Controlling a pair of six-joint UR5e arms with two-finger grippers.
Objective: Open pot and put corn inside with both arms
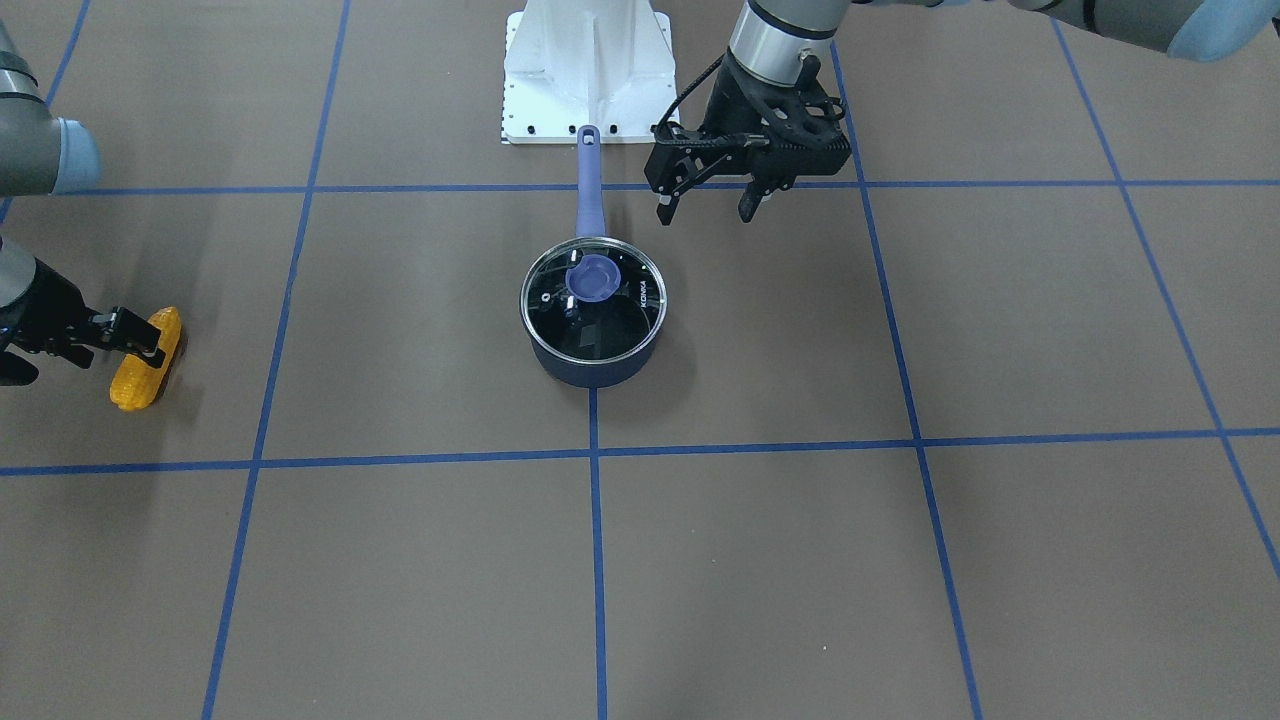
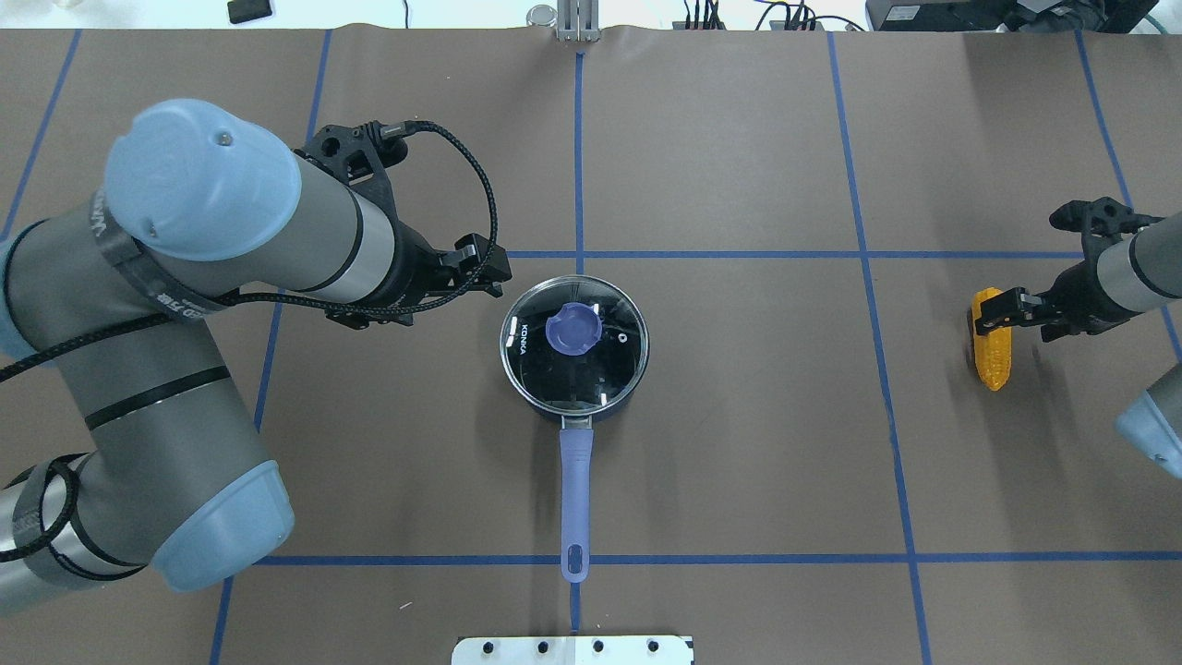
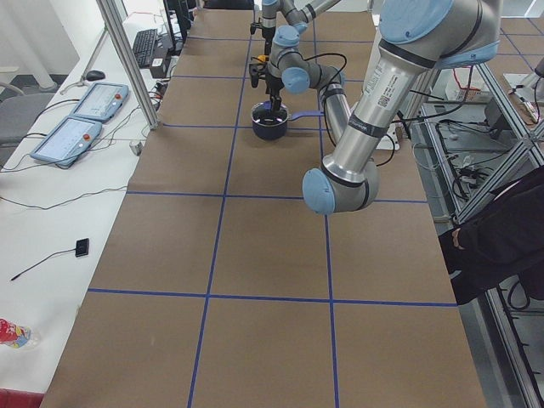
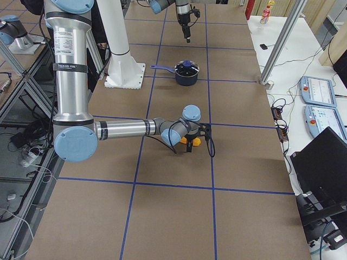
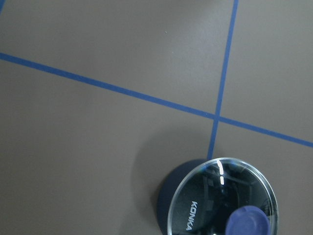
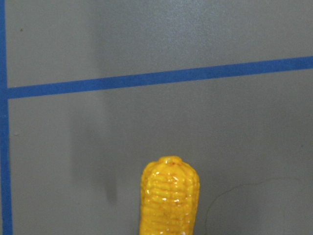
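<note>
I need to move my left gripper to the glass lid's blue knob (image 1: 594,277) (image 5: 248,223) next and close it there, because the pot must be opened for the corn.
The pot (image 1: 590,368) stands at the table's middle with its glass lid (image 1: 610,320) on. The blue knob (image 1: 593,277) is on top, and the lavender handle (image 1: 590,190) points toward the robot base. It also shows in the overhead view (image 2: 572,369). My left gripper (image 1: 706,212) is open and empty, hovering off to the side of the pot, apart from the lid. Its wrist view shows the lid (image 5: 205,200) at the lower edge. My right gripper (image 1: 135,335) is open over the corn (image 1: 140,375) near one end, far off to the pot's side, low over the table. The corn also shows in the overhead view (image 2: 994,356) and the right wrist view (image 6: 170,196).
The white base plate (image 1: 585,70) lies just behind the end of the pot's handle. Blue tape lines (image 1: 597,540) divide the brown table cover. Control panels (image 3: 81,119) lie on the side bench alongside the table's long edge.
</note>
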